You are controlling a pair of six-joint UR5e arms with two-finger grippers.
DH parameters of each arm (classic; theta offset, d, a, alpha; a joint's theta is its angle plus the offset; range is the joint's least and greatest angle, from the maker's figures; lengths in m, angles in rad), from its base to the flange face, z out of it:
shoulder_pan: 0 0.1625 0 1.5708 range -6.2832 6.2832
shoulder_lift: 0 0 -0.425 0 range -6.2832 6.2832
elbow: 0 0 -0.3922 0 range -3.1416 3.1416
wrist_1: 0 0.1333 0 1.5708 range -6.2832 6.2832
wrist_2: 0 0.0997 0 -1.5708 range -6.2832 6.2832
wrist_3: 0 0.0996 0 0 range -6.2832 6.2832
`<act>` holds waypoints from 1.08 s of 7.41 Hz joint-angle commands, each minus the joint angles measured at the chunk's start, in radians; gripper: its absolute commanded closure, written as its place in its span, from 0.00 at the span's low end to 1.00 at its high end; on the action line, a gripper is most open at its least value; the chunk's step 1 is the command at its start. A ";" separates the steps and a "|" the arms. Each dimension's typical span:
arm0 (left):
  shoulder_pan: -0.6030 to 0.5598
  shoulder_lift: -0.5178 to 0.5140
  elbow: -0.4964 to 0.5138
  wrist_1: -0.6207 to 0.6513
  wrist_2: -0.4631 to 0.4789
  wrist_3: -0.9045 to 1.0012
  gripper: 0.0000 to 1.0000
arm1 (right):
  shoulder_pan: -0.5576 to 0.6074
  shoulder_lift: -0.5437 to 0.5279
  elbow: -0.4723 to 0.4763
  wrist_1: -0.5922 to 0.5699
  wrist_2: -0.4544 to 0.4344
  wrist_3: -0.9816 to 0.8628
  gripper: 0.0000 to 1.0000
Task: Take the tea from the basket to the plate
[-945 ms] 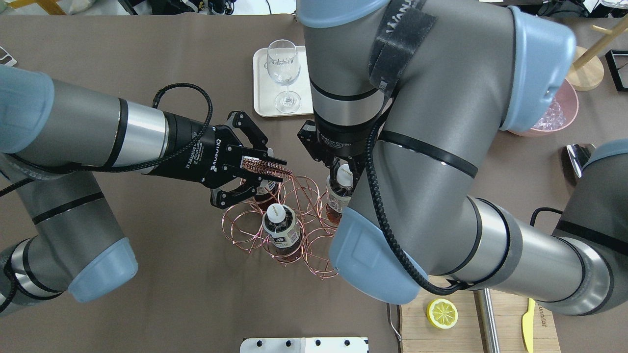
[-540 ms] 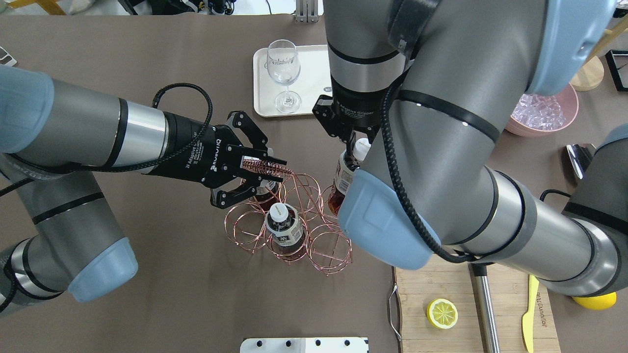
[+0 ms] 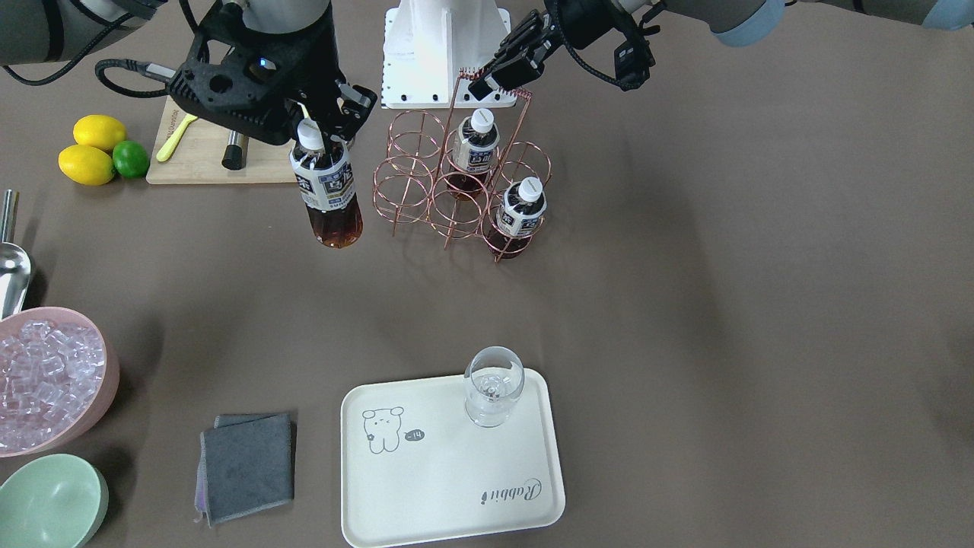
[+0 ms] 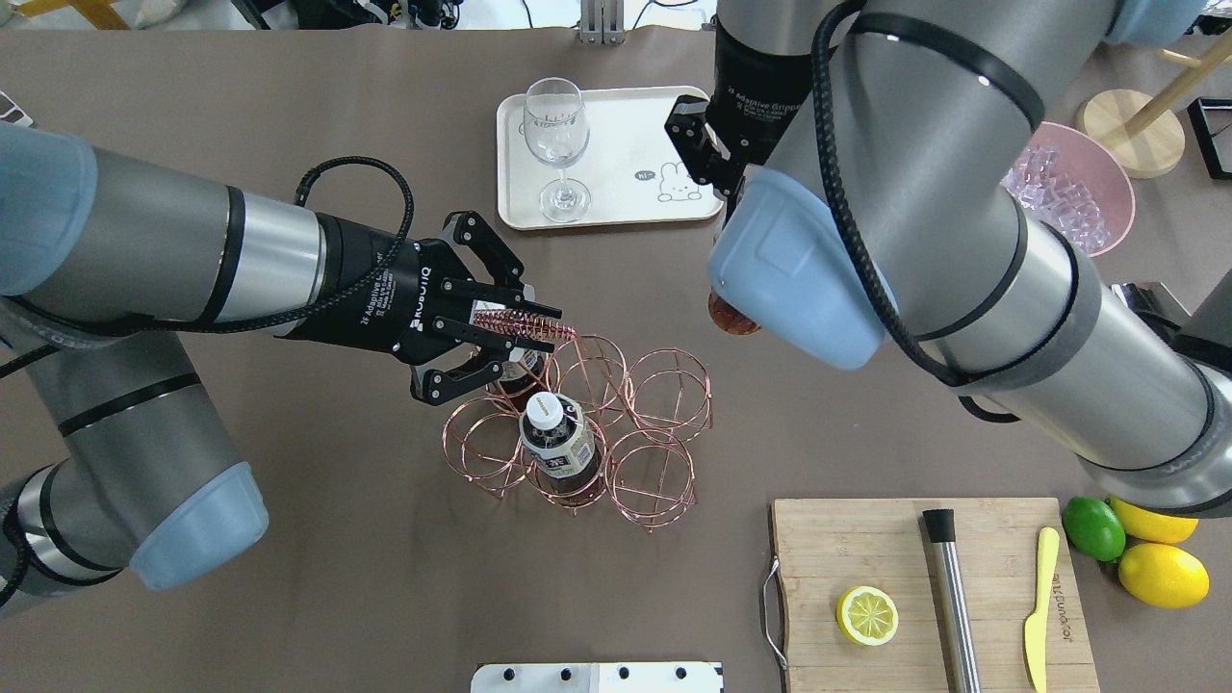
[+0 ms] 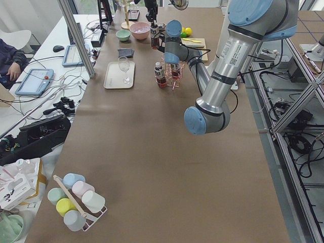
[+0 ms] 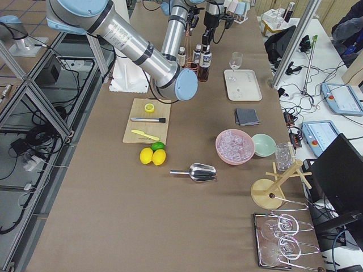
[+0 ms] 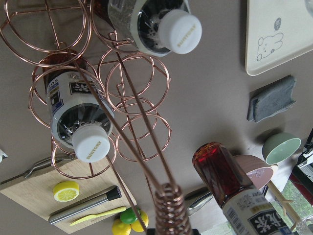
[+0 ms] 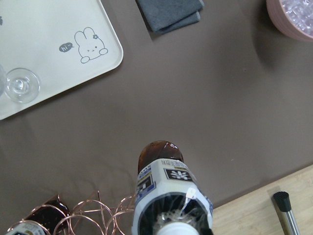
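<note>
Next, my right gripper stands the tea bottle on the cream plate (image 3: 393, 456) (image 8: 79, 24), by the ears of the bunny drawing, and then lets go.
My right gripper (image 3: 310, 134) is shut on the neck of a tea bottle (image 3: 329, 192) and holds it upright in the air, clear of the basket (image 3: 456, 183). In the overhead view only the bottle's brown base (image 4: 729, 318) shows under my right arm. My left gripper (image 4: 525, 327) is shut on the coiled top of the basket's wire handle (image 7: 171, 208). Two more tea bottles (image 4: 555, 441) (image 3: 521, 209) stand in the basket's rings. The cream plate (image 4: 635, 144) lies beyond the basket, and the held bottle (image 8: 168, 196) hangs short of its corner (image 8: 105, 51).
A wine glass (image 4: 556, 144) stands on the plate's left end. A wooden cutting board (image 4: 866, 549) with a lemon half, muddler and yellow knife lies near right. A pink ice bowl (image 4: 1083, 197), grey cloth (image 3: 247, 464), green bowl (image 3: 49, 498) and metal scoop (image 3: 14, 266) are nearby.
My right gripper has lifted the tea bottle out of the basket and carried it away towards the plate's right end. My left gripper stays shut on the handle.
</note>
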State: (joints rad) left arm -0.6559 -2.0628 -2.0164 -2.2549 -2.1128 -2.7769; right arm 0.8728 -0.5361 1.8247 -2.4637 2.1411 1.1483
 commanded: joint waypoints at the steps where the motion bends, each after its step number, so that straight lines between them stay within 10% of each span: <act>1: -0.057 -0.008 -0.005 0.006 -0.082 -0.007 1.00 | 0.069 0.010 -0.265 0.253 0.078 -0.059 1.00; 8: -0.399 0.080 -0.015 0.029 -0.523 0.008 1.00 | 0.098 0.151 -0.835 0.776 0.085 -0.067 1.00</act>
State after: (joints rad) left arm -0.9539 -2.0418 -2.0338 -2.2144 -2.5122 -2.7764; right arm 0.9700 -0.4182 1.0809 -1.7444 2.2328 1.0853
